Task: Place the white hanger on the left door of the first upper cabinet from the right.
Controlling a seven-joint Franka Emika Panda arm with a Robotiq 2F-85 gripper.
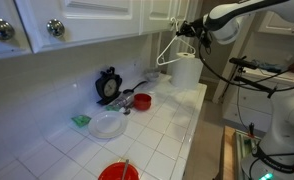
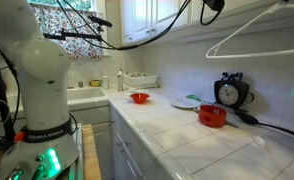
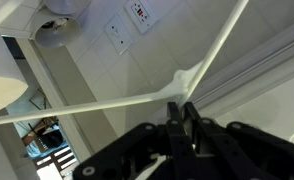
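Next, my gripper releases the white hanger so that it hangs just below the narrow door of the rightmost upper cabinet (image 1: 164,51).
My gripper (image 1: 187,28) is shut on the white hanger (image 1: 164,50) near its hook and holds it in the air, just under the upper cabinets. The hanger hangs tilted above the counter and also shows in an exterior view (image 2: 249,27). In the wrist view the black fingers (image 3: 179,108) pinch the hanger where its thin white arms (image 3: 107,100) meet. The narrow raised-panel doors of the rightmost upper cabinet (image 1: 157,12) are just beside the gripper. I cannot tell whether the hanger touches a door.
A paper towel roll (image 1: 187,70) stands under the hanger. A black clock (image 1: 109,85), a white plate (image 1: 108,125), red bowls (image 1: 142,101) (image 1: 118,172) and a green packet (image 1: 80,120) lie on the tiled counter. Knobbed cabinet doors (image 1: 55,28) are farther along.
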